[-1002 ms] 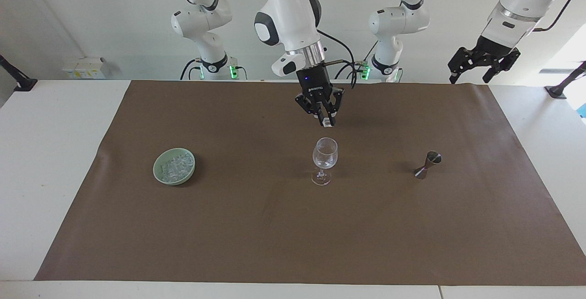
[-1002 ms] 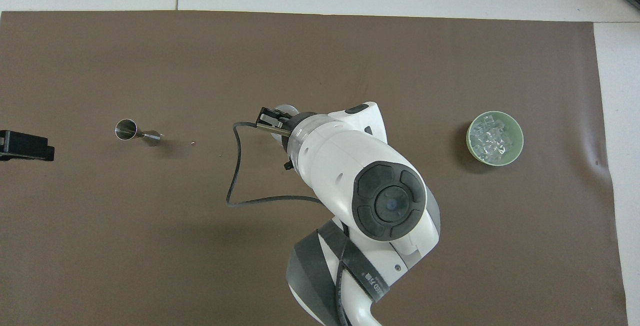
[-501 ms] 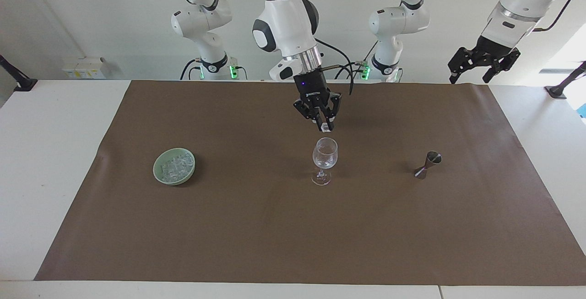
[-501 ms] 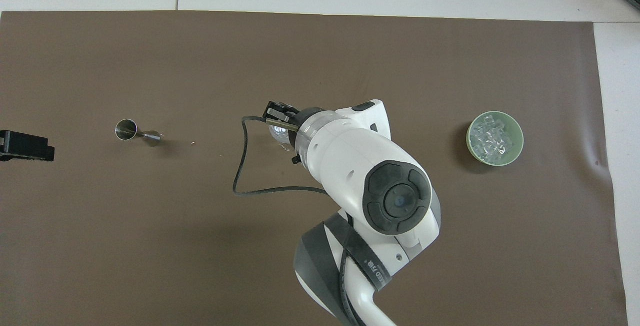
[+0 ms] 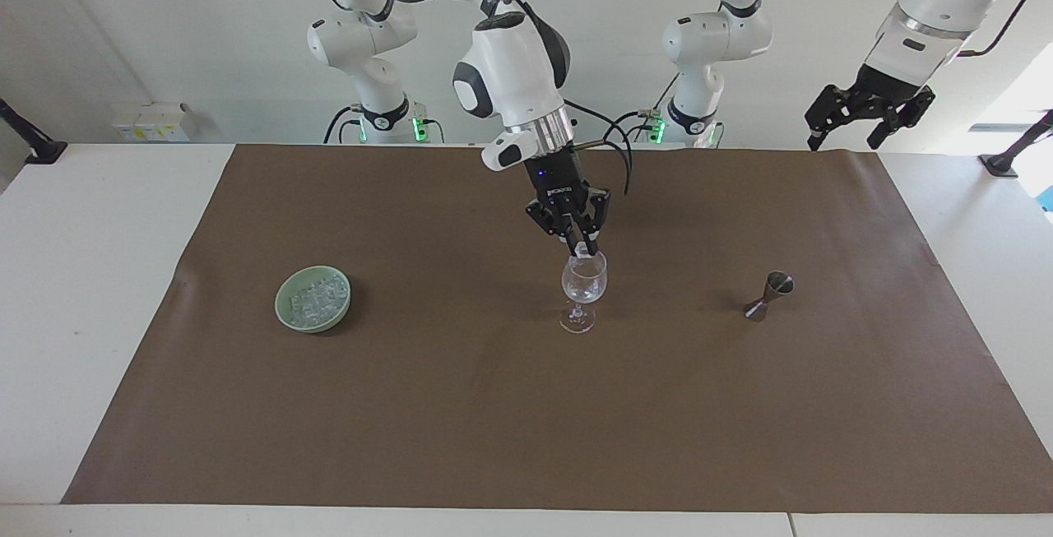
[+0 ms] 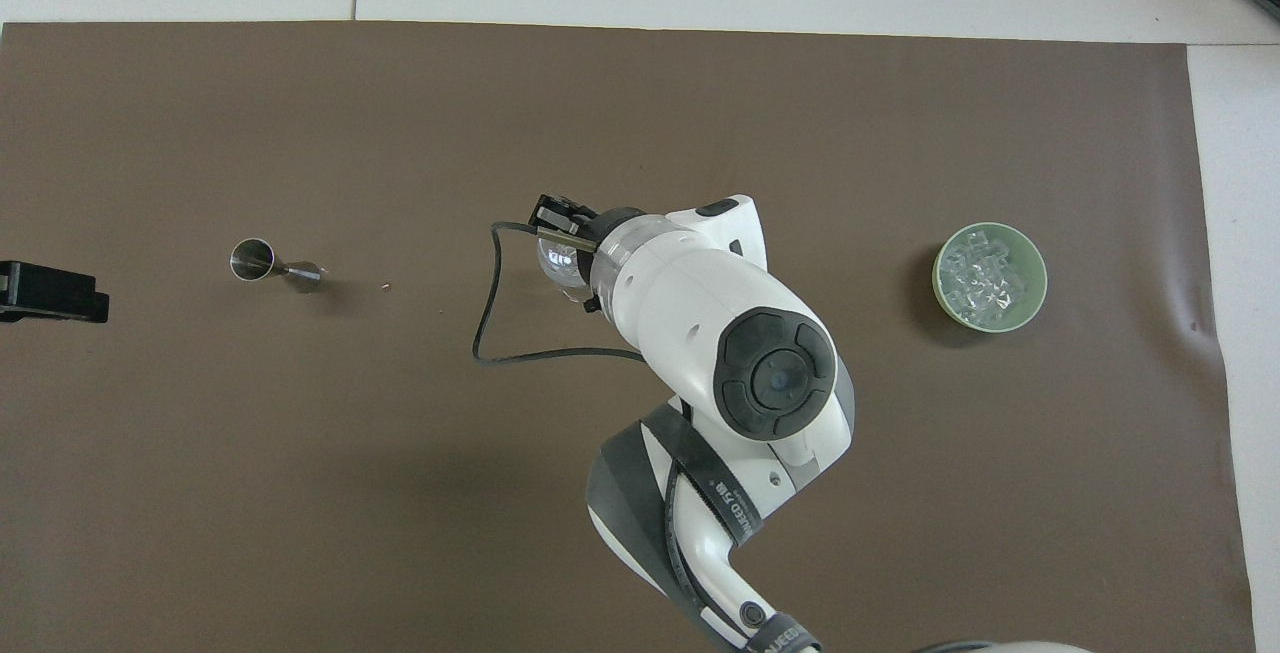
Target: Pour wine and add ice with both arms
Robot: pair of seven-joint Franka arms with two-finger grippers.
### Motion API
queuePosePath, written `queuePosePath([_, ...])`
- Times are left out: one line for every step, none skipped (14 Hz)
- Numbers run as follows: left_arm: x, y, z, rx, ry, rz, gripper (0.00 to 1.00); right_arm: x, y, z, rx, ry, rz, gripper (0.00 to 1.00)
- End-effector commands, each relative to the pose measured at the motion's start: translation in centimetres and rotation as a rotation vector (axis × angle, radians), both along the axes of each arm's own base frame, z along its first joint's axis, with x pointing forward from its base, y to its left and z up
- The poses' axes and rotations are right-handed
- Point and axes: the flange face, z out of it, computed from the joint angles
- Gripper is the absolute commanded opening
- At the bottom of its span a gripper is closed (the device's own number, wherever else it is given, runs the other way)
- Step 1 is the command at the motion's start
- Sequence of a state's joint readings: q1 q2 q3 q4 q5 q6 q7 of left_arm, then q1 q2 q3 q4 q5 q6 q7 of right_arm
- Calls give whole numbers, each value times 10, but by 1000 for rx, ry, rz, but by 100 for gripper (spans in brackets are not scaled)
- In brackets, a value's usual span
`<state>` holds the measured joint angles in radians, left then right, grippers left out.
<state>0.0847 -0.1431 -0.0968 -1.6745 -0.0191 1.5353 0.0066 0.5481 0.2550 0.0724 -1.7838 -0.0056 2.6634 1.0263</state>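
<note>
Next, I lower my right gripper's ice cube and let it go inside the bowl of the clear stemmed wine glass (image 6: 570,257).
A clear stemmed wine glass (image 5: 584,284) (image 6: 558,263) stands upright mid-mat. My right gripper (image 5: 582,250) is right at its rim, pointing down, shut on a small clear ice cube (image 5: 582,247). In the overhead view the right arm covers only part of the glass. More ice (image 5: 314,298) (image 6: 988,273) is heaped in a pale green bowl (image 5: 284,311) (image 6: 940,278) toward the right arm's end. My left gripper (image 5: 864,119) (image 6: 50,291) waits open in the air over the mat's corner at the left arm's end. Wine is out of view.
A small metal jigger (image 5: 769,295) (image 6: 262,261) stands upright on the brown mat (image 5: 461,422) between the glass and the left arm's end. A black cable (image 6: 485,333) loops from the right wrist above the mat.
My right gripper has come down with the ice cube, from well above the glass to its rim. The left arm, bowl, glass and jigger have not moved.
</note>
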Motion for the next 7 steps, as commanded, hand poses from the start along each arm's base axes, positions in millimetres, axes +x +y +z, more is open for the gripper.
queuePosePath([-5, 1, -1, -7, -5, 2, 100, -9, -3, -6, -1, 5, 1, 0])
queuePosePath([-5, 1, -1, -7, -5, 2, 100, -12, -5, -9, -5, 12, 0, 0])
queuePosePath([-6, 2, 0, -7, -7, 3, 100, -12, -6, -10, -7, 14, -2, 0])
queuePosePath([-5, 2, -1, -7, -5, 3, 100, -13, -6, -11, -10, 18, 0, 0])
queuePosePath([-5, 2, -1, -7, -5, 3, 100, -16, -7, -14, -15, 25, -1, 0])
queuePosePath([-5, 1, -1, -7, -5, 2, 100, -20, -5, -14, -15, 27, 4, 0])
queuePosePath([-5, 1, -1, -7, -5, 2, 100, -20, -5, -14, -16, 28, 4, 2])
